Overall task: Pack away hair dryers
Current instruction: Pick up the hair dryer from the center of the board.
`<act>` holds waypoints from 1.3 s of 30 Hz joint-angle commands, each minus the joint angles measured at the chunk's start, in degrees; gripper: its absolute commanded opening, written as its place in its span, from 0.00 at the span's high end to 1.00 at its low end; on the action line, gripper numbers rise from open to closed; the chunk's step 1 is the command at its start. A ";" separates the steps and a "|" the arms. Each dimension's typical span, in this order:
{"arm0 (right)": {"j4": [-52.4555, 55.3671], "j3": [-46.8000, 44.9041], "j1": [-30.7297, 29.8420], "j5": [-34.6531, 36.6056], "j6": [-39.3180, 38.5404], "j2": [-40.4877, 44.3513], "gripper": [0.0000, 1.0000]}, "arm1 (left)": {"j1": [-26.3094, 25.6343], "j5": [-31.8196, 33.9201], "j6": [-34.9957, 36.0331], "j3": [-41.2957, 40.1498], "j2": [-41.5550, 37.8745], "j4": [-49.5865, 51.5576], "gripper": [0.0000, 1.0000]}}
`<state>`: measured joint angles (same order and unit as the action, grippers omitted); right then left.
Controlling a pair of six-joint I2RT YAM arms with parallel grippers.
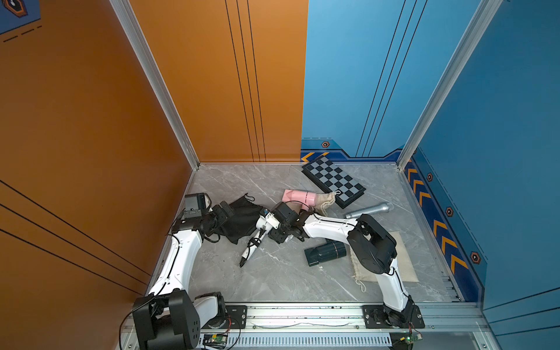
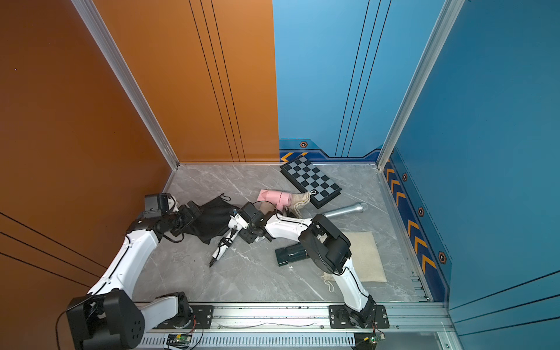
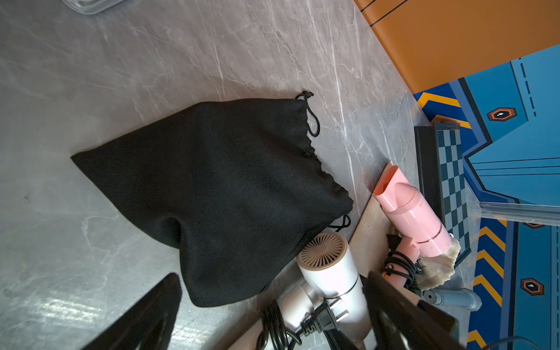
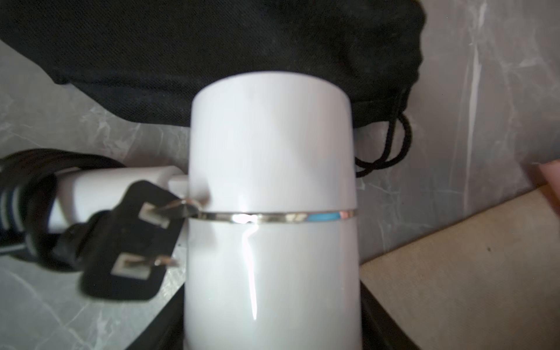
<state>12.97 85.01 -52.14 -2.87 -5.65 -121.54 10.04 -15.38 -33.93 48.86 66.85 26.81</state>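
The white hair dryer has a handle with the cord around it. My left gripper goes to that handle next and closes there, around the wrapped black cord point(image 1: 255, 241) point(image 3: 274, 328).
The white hair dryer point(image 1: 264, 225) point(image 2: 235, 223) lies mid-table with its handle and bundled cord pointing to the front. My right gripper point(image 1: 268, 221) point(image 4: 272, 333) is shut on its barrel point(image 4: 272, 197), a finger on each side. The back end of this dryer point(image 3: 327, 269) sits at the mouth of a black drawstring bag point(image 1: 242, 218) point(image 3: 212, 188). My left gripper point(image 1: 225, 212) point(image 3: 272, 277) stands wide open at the bag's left edge, holding nothing. The pink hair dryer point(image 1: 298, 197) point(image 3: 415, 218) lies behind, on beige cloth. The dark hair dryer point(image 1: 325, 253) point(image 2: 291, 253) lies in front of the right arm.
A folded chessboard point(image 1: 333, 180) lies at the back right, and a silver microphone point(image 1: 368, 210) to its front right. A beige bag point(image 1: 325, 201) is bunched by the pink dryer; a flat beige bag point(image 1: 404, 257) lies under my right arm. Walls close three sides.
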 commanded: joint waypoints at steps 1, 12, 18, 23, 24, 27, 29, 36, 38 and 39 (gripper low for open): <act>-0.05 0.88 0.51 1.08 1.47 0.11 0.47 | -0.49 0.79 0.65 1.27 -0.37 0.99 0.04; -8.61 -6.55 0.99 4.14 3.48 9.20 0.53 | -2.27 0.94 0.67 1.11 -0.14 1.04 0.05; -12.56 -10.18 1.74 5.54 5.93 14.32 0.53 | -6.17 1.57 2.40 1.92 -0.83 0.97 0.09; -14.11 -11.22 2.56 5.62 7.45 17.57 0.53 | -12.63 2.78 7.18 1.59 -4.82 -2.10 0.08; -14.36 -11.35 2.73 5.40 7.51 18.02 0.53 | -13.53 1.50 8.20 1.82 -5.02 -2.42 0.08; -14.26 -11.30 3.35 5.06 6.40 19.42 0.53 | -14.99 -3.35 10.99 2.94 -4.80 -2.31 0.08; -13.77 -11.35 4.07 4.60 5.68 20.49 0.53 | -15.46 -5.85 12.47 3.52 -4.56 -2.38 0.08; -13.21 -12.44 6.77 1.41 2.26 24.34 0.53 | -17.47 -12.43 16.68 6.63 -3.68 -2.31 0.06; -13.31 -12.66 7.42 0.67 1.34 25.55 0.54 | -18.01 -14.17 17.61 7.52 -3.48 -2.34 0.06; -13.33 -12.77 7.65 0.24 0.65 26.23 0.54 | -18.27 -14.87 18.04 7.92 -3.22 -2.29 0.06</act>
<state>2.39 72.53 -45.15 -0.32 -2.83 -99.00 -7.49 -25.28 -19.20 54.54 63.11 24.82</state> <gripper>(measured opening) 0.664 0.935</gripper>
